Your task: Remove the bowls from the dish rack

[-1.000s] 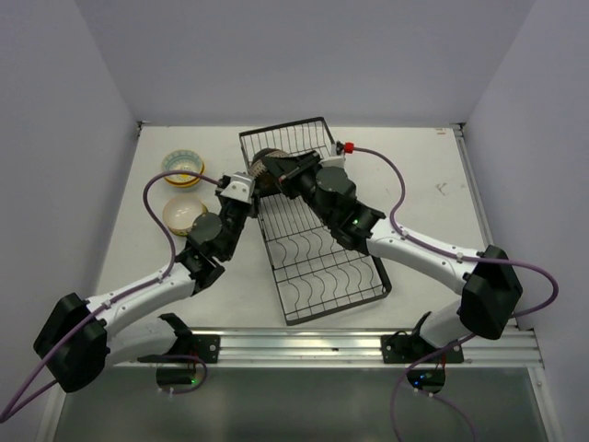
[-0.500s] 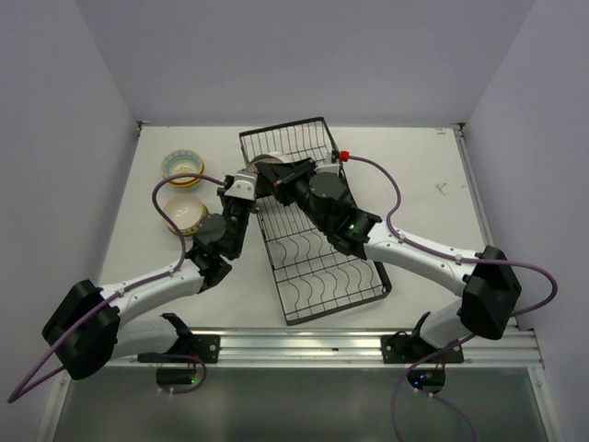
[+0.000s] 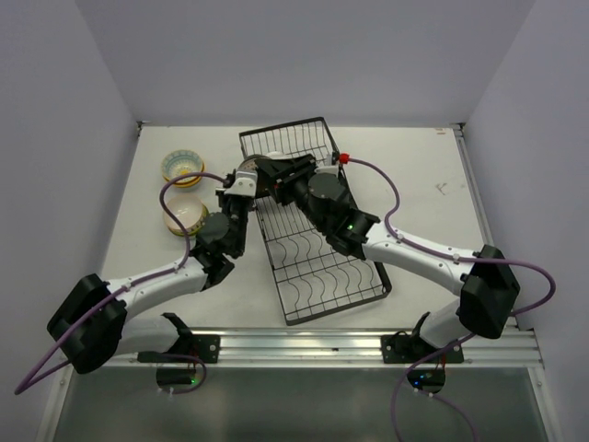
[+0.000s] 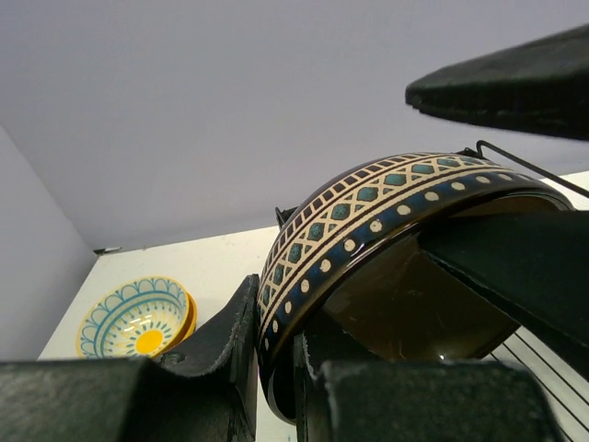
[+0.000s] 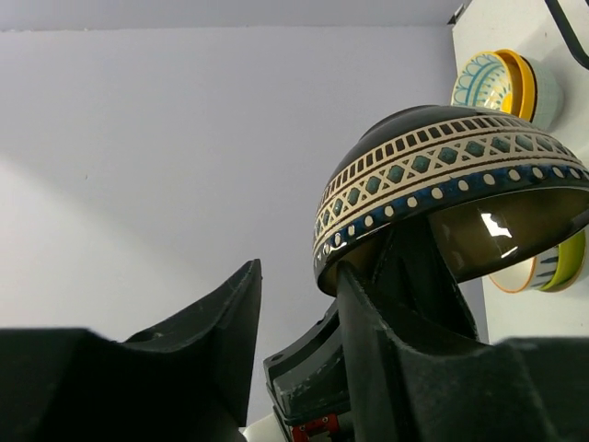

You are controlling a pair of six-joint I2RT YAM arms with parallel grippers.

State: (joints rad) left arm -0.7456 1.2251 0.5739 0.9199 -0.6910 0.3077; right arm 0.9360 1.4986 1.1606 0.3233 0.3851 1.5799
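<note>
My left gripper needs to set down the dark brown patterned bowl, now tilted at the dish rack's edge, on top of the blue-and-yellow patterned stack of bowls (image 3: 181,160) (image 4: 138,318).
The dark brown patterned bowl (image 3: 247,168) is held tilted at the left edge of the black wire dish rack (image 3: 322,267), by its small far section. My left gripper (image 3: 239,182) is shut on the bowl's rim; the left wrist view shows the rim (image 4: 386,198) pinched between the fingers (image 4: 230,327). My right gripper (image 3: 269,175) is open right beside the bowl. In the right wrist view the bowl (image 5: 442,157) sits over one finger (image 5: 396,313), and the gap between the fingers holds nothing. The rack still shows a white bowl in its small far section.
Two stacks of unloaded bowls stand on the table left of the rack: a blue-and-yellow patterned stack (image 3: 182,168) and a cream and yellow-green stack (image 3: 184,215). The walls are close on three sides. Both arms crowd the rack's far end.
The bowl has moved left, from over the rack's small section to its left edge. The left gripper has reached further in, and the right gripper has followed to the left.
</note>
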